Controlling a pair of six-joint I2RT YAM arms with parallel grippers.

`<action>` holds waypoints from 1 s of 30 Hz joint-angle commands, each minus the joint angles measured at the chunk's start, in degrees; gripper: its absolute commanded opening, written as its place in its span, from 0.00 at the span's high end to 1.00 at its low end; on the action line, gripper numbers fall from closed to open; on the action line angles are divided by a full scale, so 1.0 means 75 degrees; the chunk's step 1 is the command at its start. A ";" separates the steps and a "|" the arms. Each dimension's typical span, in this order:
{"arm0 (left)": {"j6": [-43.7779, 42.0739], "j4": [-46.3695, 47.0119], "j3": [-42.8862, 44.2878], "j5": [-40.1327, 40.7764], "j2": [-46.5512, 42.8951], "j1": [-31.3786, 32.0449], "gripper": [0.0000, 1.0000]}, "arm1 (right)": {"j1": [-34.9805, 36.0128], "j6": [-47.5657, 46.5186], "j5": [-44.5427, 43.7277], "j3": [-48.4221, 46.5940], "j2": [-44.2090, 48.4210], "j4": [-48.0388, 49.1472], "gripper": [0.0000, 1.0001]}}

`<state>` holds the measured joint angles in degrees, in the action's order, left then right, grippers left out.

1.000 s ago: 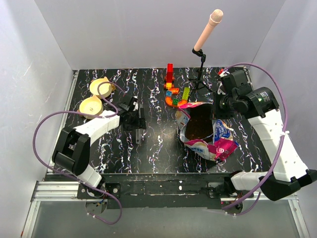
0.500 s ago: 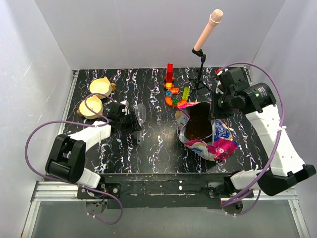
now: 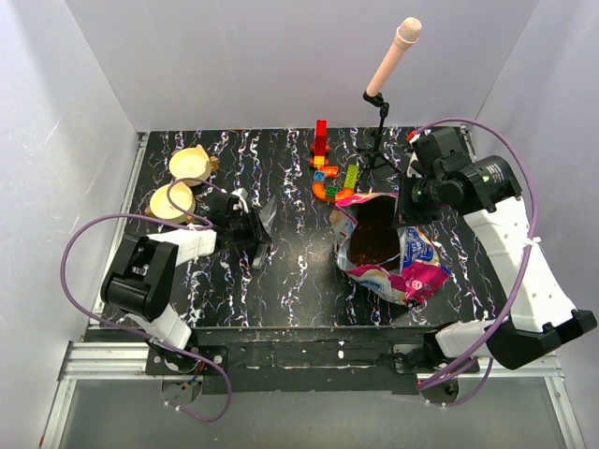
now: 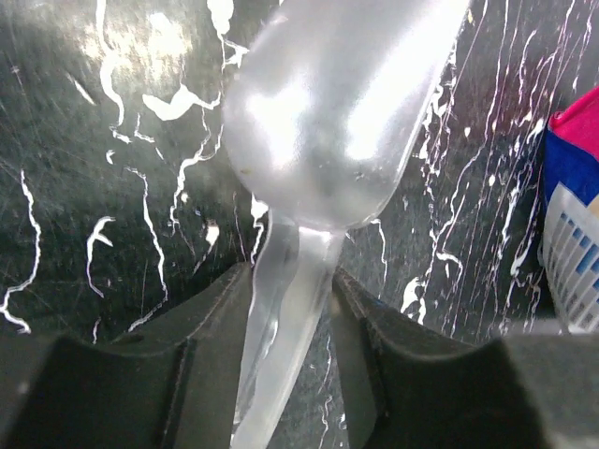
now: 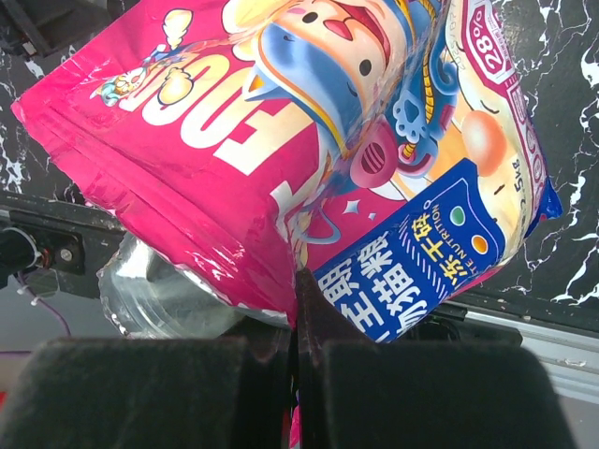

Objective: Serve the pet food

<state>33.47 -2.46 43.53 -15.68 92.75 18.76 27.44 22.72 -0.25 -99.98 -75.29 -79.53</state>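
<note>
My left gripper will let go of the scoop, as it holds the handle close behind the scoop's bowl, and take the handle nearer its end (image 4: 257,419) before scooping kibble.
The pet food (image 3: 374,234) is dark brown kibble showing through the open mouth of a white, blue and pink foil bag (image 3: 412,267) at centre right. My right gripper (image 3: 412,201) is shut on the bag's upper right edge; in the right wrist view the pink and blue foil (image 5: 281,140) is pinched between the closed fingers (image 5: 298,281). My left gripper (image 3: 251,224) sits left of centre, its fingers pressed on both sides of a clear plastic scoop's handle (image 4: 292,281). The scoop's bowl (image 4: 328,112) points away over the black marbled table.
Two tan bowls (image 3: 190,164) (image 3: 172,200) stand at the back left, close to the left arm. Bright toy blocks (image 3: 329,178) lie just behind the bag. A microphone on a small stand (image 3: 379,103) rises at the back right. White walls enclose the table.
My left gripper has closed in on the scoop's handle and drawn back toward the bowls, turning the scoop. The right gripper shifted only slightly with the bag's edge.
</note>
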 commanded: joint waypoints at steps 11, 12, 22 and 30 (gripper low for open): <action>-0.0596 -0.1429 0.1051 0.3542 0.0242 0.1599 0.77 | 0.0044 0.0357 0.0760 -0.0357 0.0112 0.0560 0.99; -0.0642 -0.1500 0.1063 0.3776 0.0243 0.1681 0.72 | 0.0033 0.0357 0.0783 -0.0298 0.0124 0.0572 0.99; -0.0643 -0.1325 0.0806 0.4704 -0.0191 0.2431 0.40 | 0.0033 0.0392 0.0982 0.0007 0.0183 0.0678 0.99; -0.0490 -0.0376 -0.0026 0.5616 -0.0472 0.2852 0.46 | 0.0033 0.0287 0.1100 -0.0099 0.0054 0.0842 0.99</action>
<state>29.56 -9.21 46.02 19.07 92.53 37.85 27.38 23.70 2.07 -99.50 -75.37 -79.50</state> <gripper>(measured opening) 0.577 0.023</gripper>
